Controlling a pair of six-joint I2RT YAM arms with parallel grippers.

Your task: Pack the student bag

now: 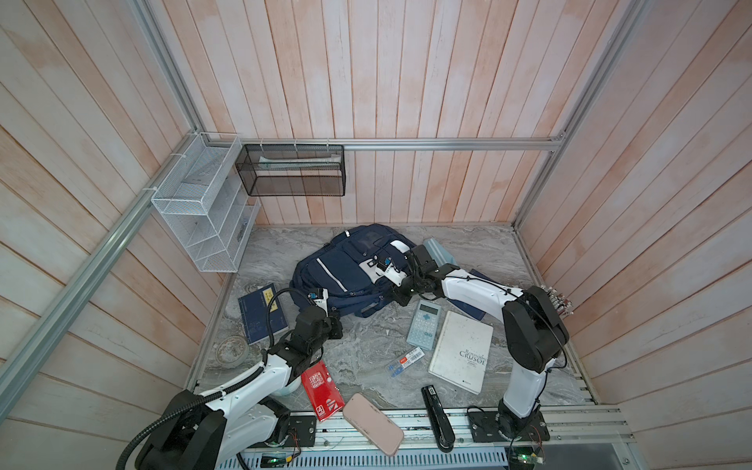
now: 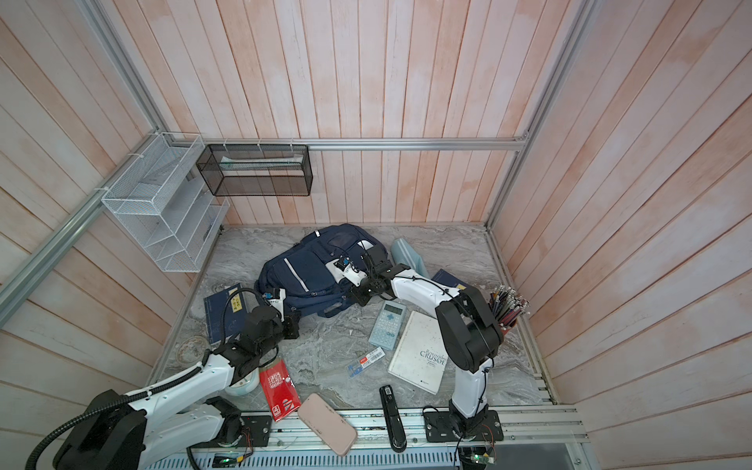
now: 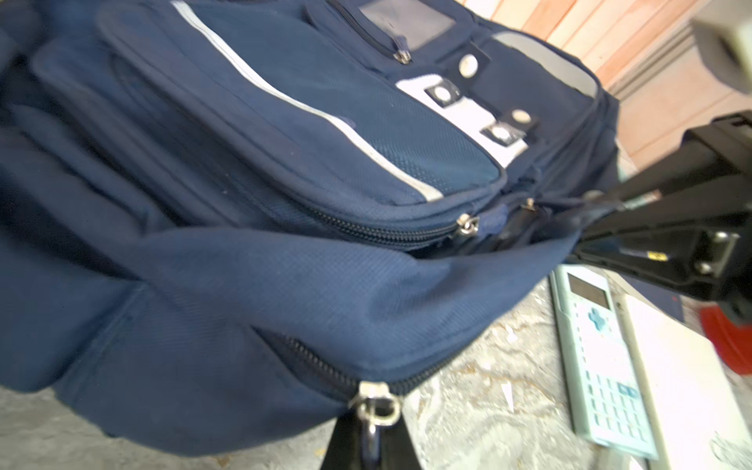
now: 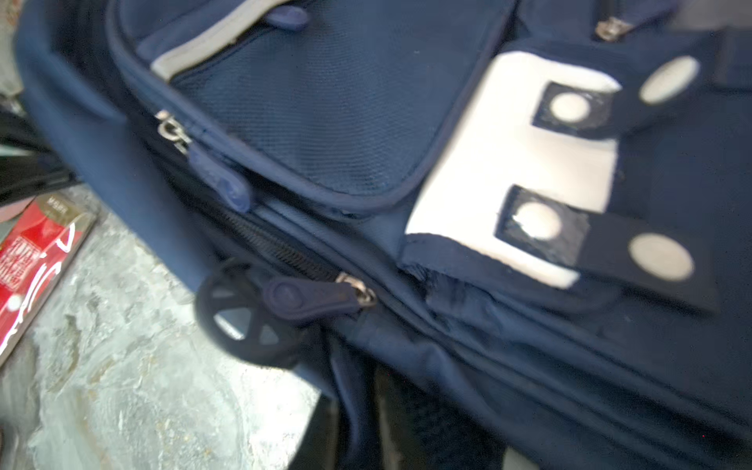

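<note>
Fabric sags along the zipper, far from my right gripper, so it should grip the fabric (image 3: pixel 403 348) beside the zipper pull before my left gripper pulls.
The student bag (image 1: pixel 337 268) (image 2: pixel 305 268), navy with white stripes and studded white patches, lies flat at the back of the marble table. My left gripper (image 1: pixel 334 316) (image 3: pixel 372 447) is at its near edge, shut on a metal zipper pull (image 3: pixel 376 407). At the bag's right side my right gripper (image 1: pixel 401 299) (image 4: pixel 354 427) has a fold of navy fabric between its fingers. Blur hides whether they press on it. A rubber zipper tab (image 4: pixel 305 299) hangs just ahead of it.
In front of the bag lie a calculator (image 1: pixel 424 323), a white book (image 1: pixel 462 352), a lead box (image 1: pixel 405 361), a stapler (image 1: pixel 437 419), a pink case (image 1: pixel 372 423) and a red booklet (image 1: pixel 321 390). A blue notebook (image 1: pixel 260 313) lies left, a light-blue pouch (image 1: pixel 439 252) right.
</note>
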